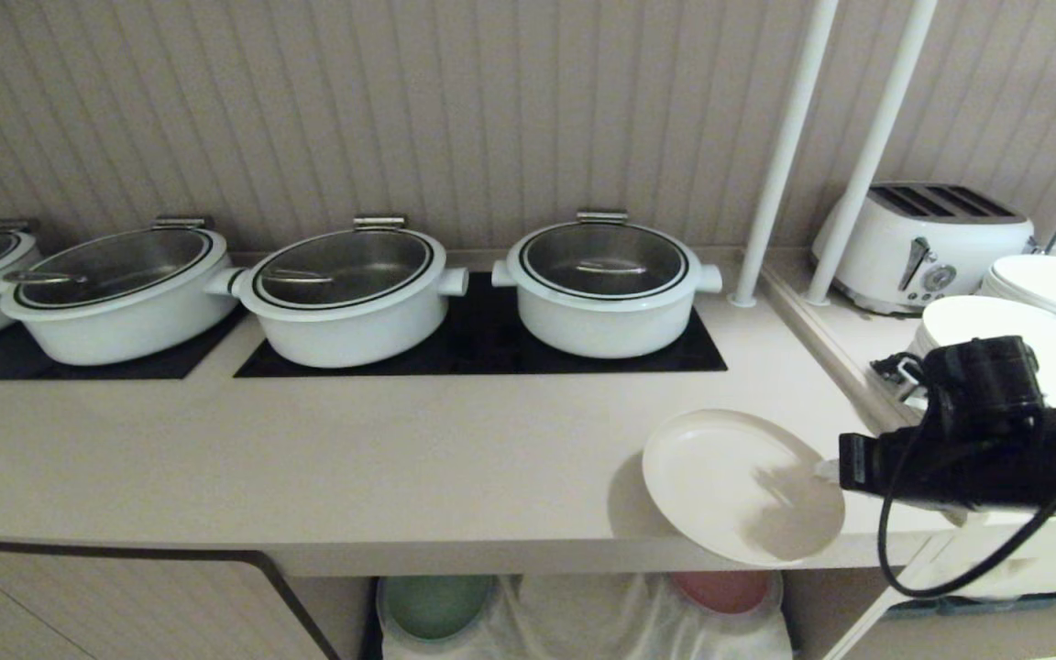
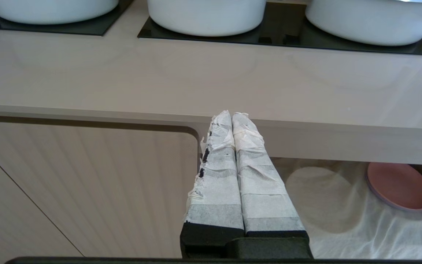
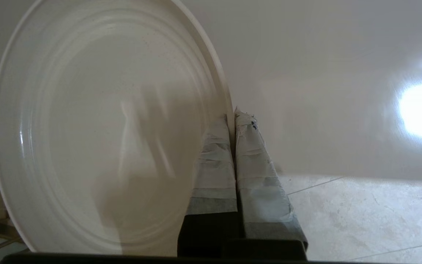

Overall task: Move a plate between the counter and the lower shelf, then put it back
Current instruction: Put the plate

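Note:
Next, I set the cream plate down with my right gripper on the counter (image 1: 708,458) above the pink plate, behind the front edge.
The cream plate (image 1: 730,481) hangs just above the counter (image 1: 400,458) at its front right, overhanging the front edge and casting a shadow to its left. My right gripper (image 1: 827,470) comes in from the right and is shut on the plate's rim. In the right wrist view the taped fingers (image 3: 214,154) pinch the rim of the plate (image 3: 97,132), and the right gripper (image 3: 234,117) has counter and floor beyond it. The lower shelf (image 1: 583,614), draped in white cloth, opens below. My left gripper (image 2: 232,115) is shut and empty, parked in front of the counter's edge (image 2: 196,80).
Several white pots (image 1: 603,289) sit on black hob panels at the back. On the shelf cloth lie a green plate (image 1: 434,605) and a pink plate (image 2: 399,185). Two white poles (image 1: 785,156), a toaster (image 1: 927,240) and stacked white plates (image 1: 1050,284) stand right. A ribbed cabinet door (image 2: 86,190) is left.

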